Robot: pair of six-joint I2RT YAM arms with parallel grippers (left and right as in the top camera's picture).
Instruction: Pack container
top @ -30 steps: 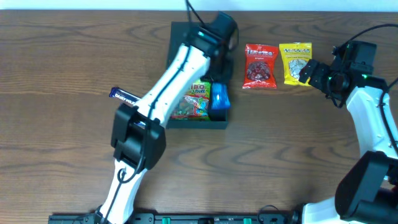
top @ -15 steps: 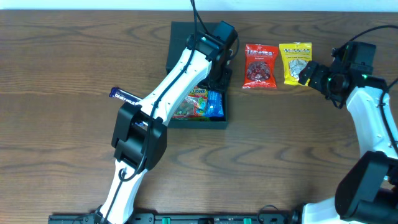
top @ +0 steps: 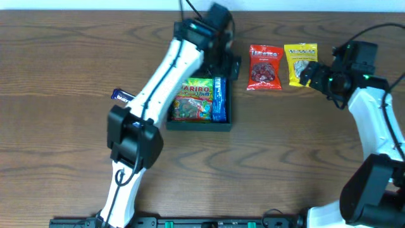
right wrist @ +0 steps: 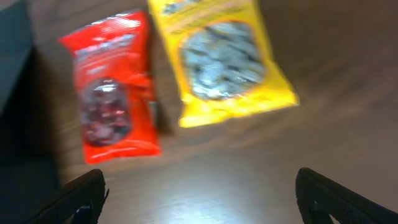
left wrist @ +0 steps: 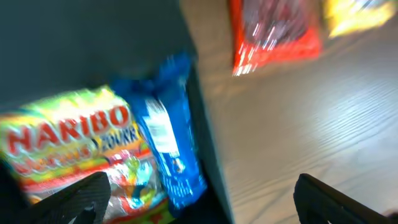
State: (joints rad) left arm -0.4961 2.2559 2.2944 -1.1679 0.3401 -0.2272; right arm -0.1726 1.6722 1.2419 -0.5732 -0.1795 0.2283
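The red packet's dark round patch (top: 264,74) (right wrist: 106,115) is between the container and the yellow packet. My right gripper goes there next and closes on it.
The dark teal container (top: 198,125) lies open mid-table, partly under my left arm. Inside it lie a Haribo packet (top: 192,99) and a blue packet (top: 219,100) against the right wall. My left gripper (top: 226,62) hovers over the container's far right corner, open and empty. In the left wrist view its jaws (left wrist: 202,202) straddle the container wall (left wrist: 208,155), with the blue packet (left wrist: 165,143) and the Haribo packet (left wrist: 68,143) below. My right gripper (top: 310,75) stands open just right of a yellow packet (top: 301,63) and a red packet (top: 264,66).
A dark blue Dairy Milk bar (top: 122,96) lies on the wood left of the container, behind my left arm. In the right wrist view the red packet (right wrist: 112,87) and yellow packet (right wrist: 224,59) lie side by side, with the container's edge (right wrist: 15,62) at far left.
My left gripper opened, let go of the blue packet in the container, and drew back toward the far edge. The right arm barely shifted.
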